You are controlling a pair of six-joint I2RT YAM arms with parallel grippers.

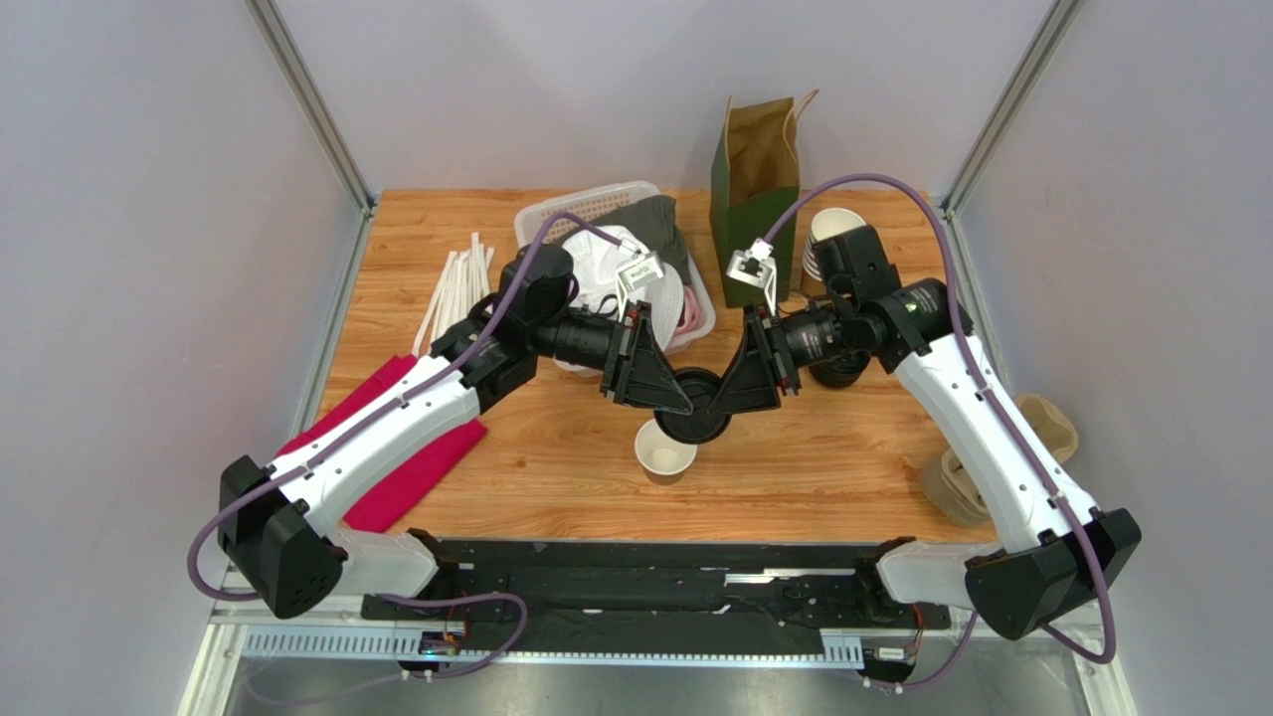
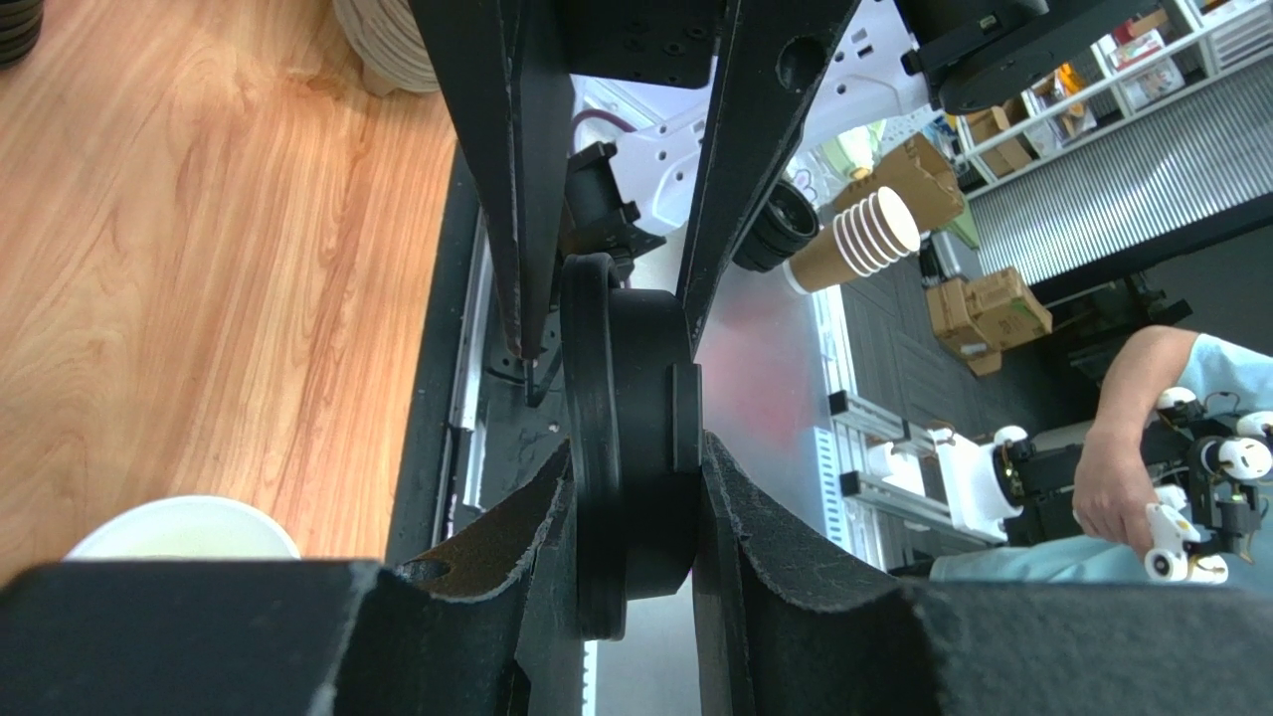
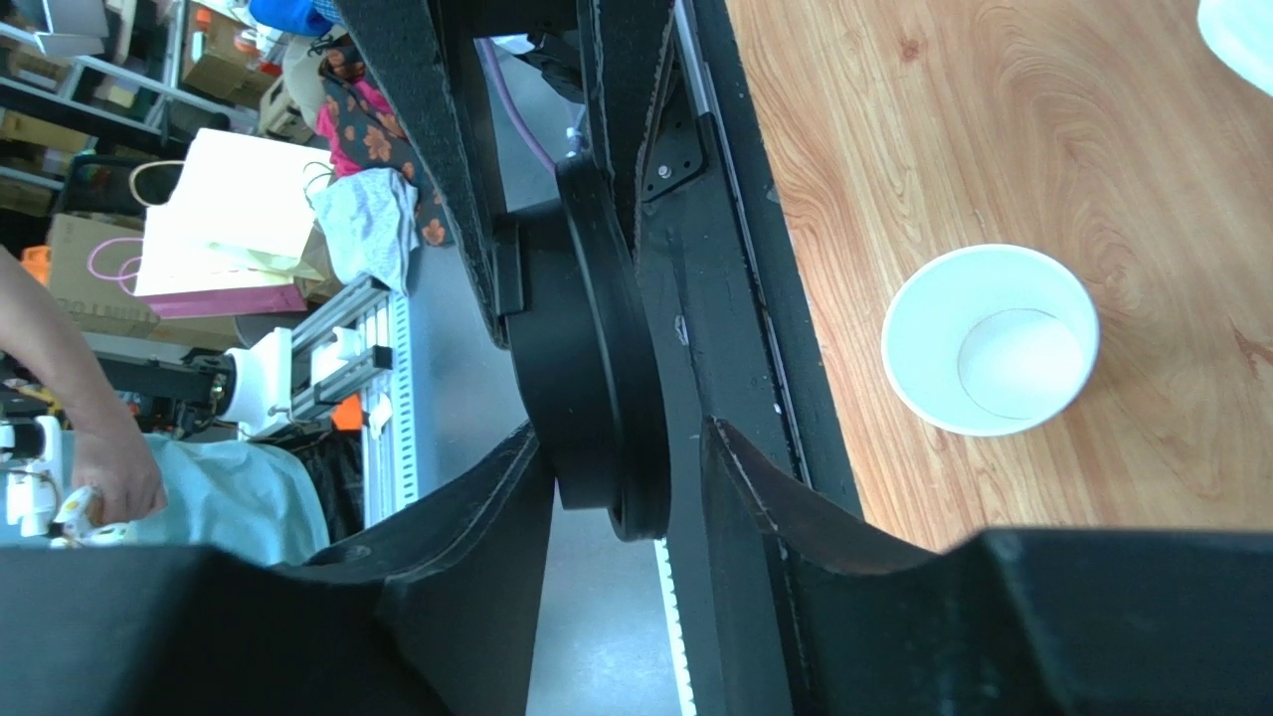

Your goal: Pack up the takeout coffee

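Note:
I have one finger of my left gripper under the black lid, so next I take the lid's top (image 1: pixel 694 406) from above with my left gripper while my right gripper holds it.
The takeout coffee cup (image 1: pixel 665 451) stands lidless on the wooden table, brown outside and white inside. It also shows in the right wrist view (image 3: pixel 989 340) and at the lower left of the left wrist view (image 2: pixel 180 525). A round black lid (image 1: pixel 698 406) hangs on edge just above and behind the cup. My left gripper (image 1: pixel 673 391) is shut on the lid (image 2: pixel 628 358), with both pads pressed on it. My right gripper (image 1: pixel 729 396) reaches around the same lid (image 3: pixel 590 358) from the other side; one pad touches it and a gap shows at the other.
A green and brown paper bag (image 1: pixel 755 164) stands open at the back. A stack of lidless cups (image 1: pixel 829 239) is beside it. A white basket (image 1: pixel 598 209), white straws (image 1: pixel 456 284), a red cloth (image 1: pixel 396 448) and pulp cup carriers (image 1: pixel 1031 448) lie around.

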